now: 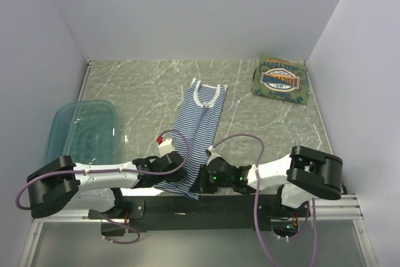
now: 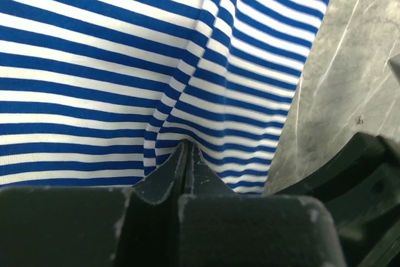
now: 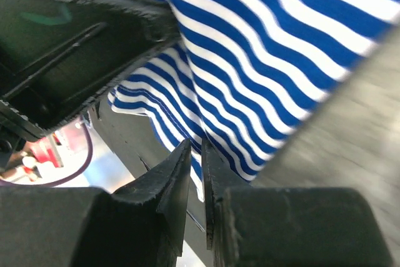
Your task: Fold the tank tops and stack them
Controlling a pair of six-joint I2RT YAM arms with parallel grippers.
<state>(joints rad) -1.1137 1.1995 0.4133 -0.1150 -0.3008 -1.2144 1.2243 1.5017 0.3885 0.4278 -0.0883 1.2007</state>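
Note:
The striped tank top lies at a slant with my left gripper on its middle crease, so next I straighten the cloth first and then take the hem's free corner [image 1: 159,186] with my left gripper.
The navy-and-white striped tank top [image 1: 200,120] lies lengthwise down the middle of the table, neckline at the far end. At its near hem, my left gripper [image 1: 170,181] is shut on a pinch of the striped cloth [image 2: 94,60], which puckers at the closed tips [image 2: 185,144]. On the hem's right corner my right gripper [image 1: 200,186] stands with its jaws nearly together [image 3: 195,145], the edge of the striped cloth [image 3: 262,48] caught between them. The olive-green tank top [image 1: 281,79], with an oval graphic, lies folded at the back right.
A translucent teal tub [image 1: 81,132] sits at the left of the marble-patterned table [image 1: 144,85]. White walls close in the left, back and right sides. The arms' black base rail [image 1: 206,207] runs along the near edge.

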